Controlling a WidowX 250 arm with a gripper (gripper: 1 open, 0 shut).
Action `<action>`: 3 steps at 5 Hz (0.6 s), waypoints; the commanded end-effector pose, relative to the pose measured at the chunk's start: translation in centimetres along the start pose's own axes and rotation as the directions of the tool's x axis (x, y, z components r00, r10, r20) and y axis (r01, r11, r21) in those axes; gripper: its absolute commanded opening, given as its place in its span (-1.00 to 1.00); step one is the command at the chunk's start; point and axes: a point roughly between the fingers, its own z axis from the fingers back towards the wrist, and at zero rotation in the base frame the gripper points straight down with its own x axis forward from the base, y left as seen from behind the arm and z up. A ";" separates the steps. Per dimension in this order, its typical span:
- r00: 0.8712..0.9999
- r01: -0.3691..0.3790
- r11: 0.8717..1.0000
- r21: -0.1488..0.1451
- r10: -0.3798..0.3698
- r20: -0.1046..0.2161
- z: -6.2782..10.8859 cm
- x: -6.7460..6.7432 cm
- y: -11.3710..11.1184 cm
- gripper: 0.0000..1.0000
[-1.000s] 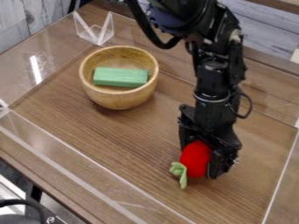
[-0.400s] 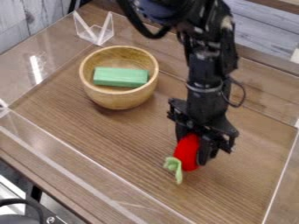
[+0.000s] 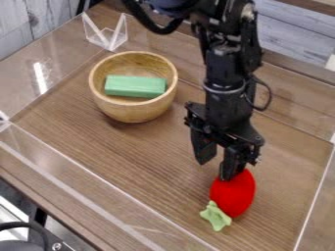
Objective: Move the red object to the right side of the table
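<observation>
My fingers meet only the red object's end away from its green cap, so I should open, shift capward and close around the red body [image 3: 233, 196].
The red object [image 3: 237, 195], a strawberry toy, sits at the front right of the table [image 3: 92, 157]. Its green leafy cap [image 3: 216, 216] points toward the front edge and lies low at the tabletop. My gripper [image 3: 225, 174] points straight down right above it. The black fingers [image 3: 206, 155] are apart above the toy, and most of the red body shows below the tips.
A wooden bowl [image 3: 132, 106] holding a green rectangular block [image 3: 139, 86] stands at the left middle. Low clear acrylic walls [image 3: 53, 186] border the tabletop. A clear folded stand [image 3: 105, 32] sits at the back left.
The fingers are no longer around the strawberry. The gripper has risen and shifted slightly, and the toy now shows lower and further right, below the fingertips, with more of its red body uncovered.
</observation>
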 end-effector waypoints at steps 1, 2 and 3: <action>0.999 -0.005 1.000 0.006 0.005 0.035 -0.3 0.1 -0.2 -1.00; 0.999 0.033 0.999 0.008 -0.033 0.029 0.1 0.5 -0.6 -1.00; 0.997 0.069 0.998 0.011 -0.069 0.024 0.6 0.9 -0.9 -1.00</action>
